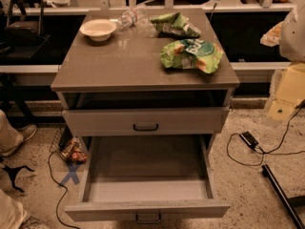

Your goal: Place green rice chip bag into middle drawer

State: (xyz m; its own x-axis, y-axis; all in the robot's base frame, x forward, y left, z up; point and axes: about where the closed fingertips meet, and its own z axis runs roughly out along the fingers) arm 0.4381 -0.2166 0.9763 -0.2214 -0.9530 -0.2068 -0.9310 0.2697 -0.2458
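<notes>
The green rice chip bag I should grip is the one nearer the front edge of the cabinet top. My gripper should close on its crumpled middle (197,51).
The green rice chip bag (190,55) lies crumpled on the cabinet top, right of centre near the front edge. It is bright green with white lettering and yellow-orange patches. The middle drawer (147,190) is pulled far out below it, with a bare floor and a small dark handle on its front panel (148,218). My gripper (281,101) is a pale shape at the right edge of the view, beside the cabinet and well apart from the bag and the drawer.
A smaller darker green bag (175,25), a clear plastic bottle (131,17) and a white bowl (97,29) sit at the back of the cabinet top (109,66). The top drawer (145,120) is closed. Cables and a charger (249,139) lie on the floor at right.
</notes>
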